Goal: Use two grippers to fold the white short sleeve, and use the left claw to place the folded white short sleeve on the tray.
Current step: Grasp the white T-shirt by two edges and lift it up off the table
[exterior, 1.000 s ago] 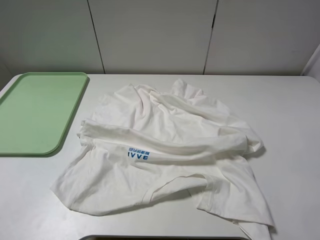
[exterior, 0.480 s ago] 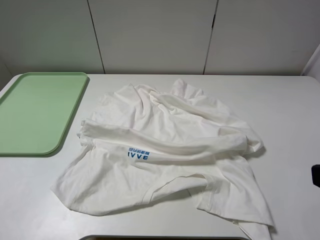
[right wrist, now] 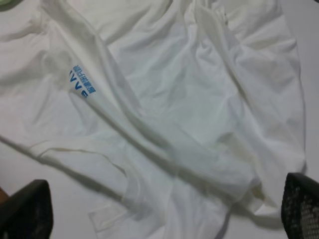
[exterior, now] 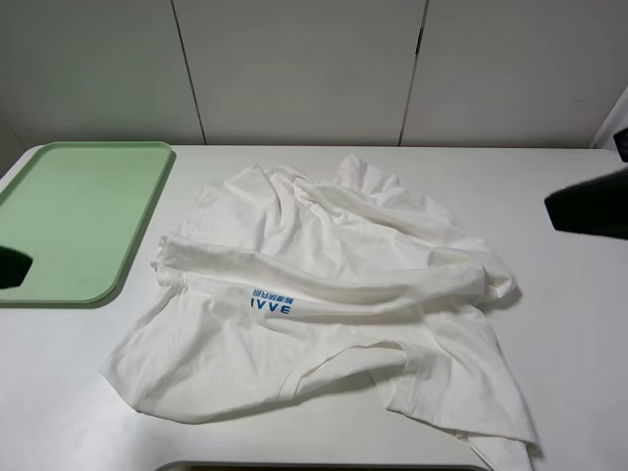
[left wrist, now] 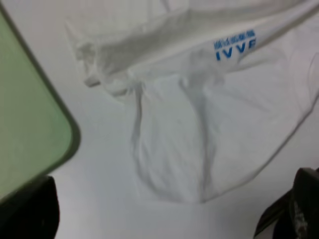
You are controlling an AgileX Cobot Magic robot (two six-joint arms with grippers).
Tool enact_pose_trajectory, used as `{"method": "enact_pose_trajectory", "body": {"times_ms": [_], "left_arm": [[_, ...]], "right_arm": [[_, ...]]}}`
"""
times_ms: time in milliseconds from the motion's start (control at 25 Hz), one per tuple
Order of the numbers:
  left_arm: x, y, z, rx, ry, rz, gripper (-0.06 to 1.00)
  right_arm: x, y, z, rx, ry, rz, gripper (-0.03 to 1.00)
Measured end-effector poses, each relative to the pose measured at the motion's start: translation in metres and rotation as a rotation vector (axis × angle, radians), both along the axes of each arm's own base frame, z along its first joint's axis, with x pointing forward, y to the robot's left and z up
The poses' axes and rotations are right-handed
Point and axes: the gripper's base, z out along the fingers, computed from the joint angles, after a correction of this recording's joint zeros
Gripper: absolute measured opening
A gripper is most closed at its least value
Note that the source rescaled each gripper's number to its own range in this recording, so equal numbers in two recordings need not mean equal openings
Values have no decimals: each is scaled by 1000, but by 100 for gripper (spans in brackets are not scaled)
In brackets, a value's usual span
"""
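Observation:
I will close my right gripper on the white short sleeve at its long raised fold's end [exterior: 475, 285] [right wrist: 243, 185], which is the one farthest from the pale-green tray.
The white short sleeve [exterior: 324, 294] lies crumpled and unfolded across the middle of the table, its blue "IVVE" lettering [exterior: 270, 305] facing up. The pale-green tray [exterior: 78, 216] sits empty at the far left, apart from the cloth. My left gripper [exterior: 10, 267] shows only as a dark tip at the left edge, over the tray's near side. In the left wrist view the left gripper [left wrist: 164, 219] is open above the shirt's lower left part. My right gripper [exterior: 587, 204] hovers at the right edge, clear of the cloth. The right wrist view shows the right gripper [right wrist: 164, 214] open and holding nothing.
The white table [exterior: 549, 392] runs to a near edge just below the shirt's hem. White wall panels [exterior: 304, 69] stand behind. A corner of the tray [left wrist: 30, 124] appears in the left wrist view beside the shirt's sleeve.
Both arms have come into the exterior view: the right one from the right edge and further back, the left one at the left edge. The shirt has not moved.

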Motion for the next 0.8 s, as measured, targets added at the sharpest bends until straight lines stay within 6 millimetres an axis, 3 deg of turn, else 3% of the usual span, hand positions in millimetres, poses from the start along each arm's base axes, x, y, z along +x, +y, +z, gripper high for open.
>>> {"method": "enact_pose_trajectory", "body": {"times_ms": [40, 200, 240, 360, 440, 600, 800], "left_arm": [[8, -2, 3, -6, 11, -11, 92], [46, -15, 16, -33, 63, -95, 92], [46, -15, 16, -33, 63, -95, 92], [70, -24, 19, -12, 83, -159, 92], [88, -30, 15, 8, 119, -198, 91], [127, -41, -12, 25, 251, -216, 91], [147, -45, -41, 48, 342, -240, 91]], "right_arm": [[17, 4, 4, -11, 24, 6, 100], [43, 10, 4, -33, 83, 16, 100], [56, 12, 0, -53, 120, 23, 100], [70, 15, -8, -79, 165, 29, 100], [90, 18, -21, -111, 229, 33, 100], [108, 21, -41, -159, 291, 60, 100], [136, 20, -75, -286, 332, 109, 100]]}}
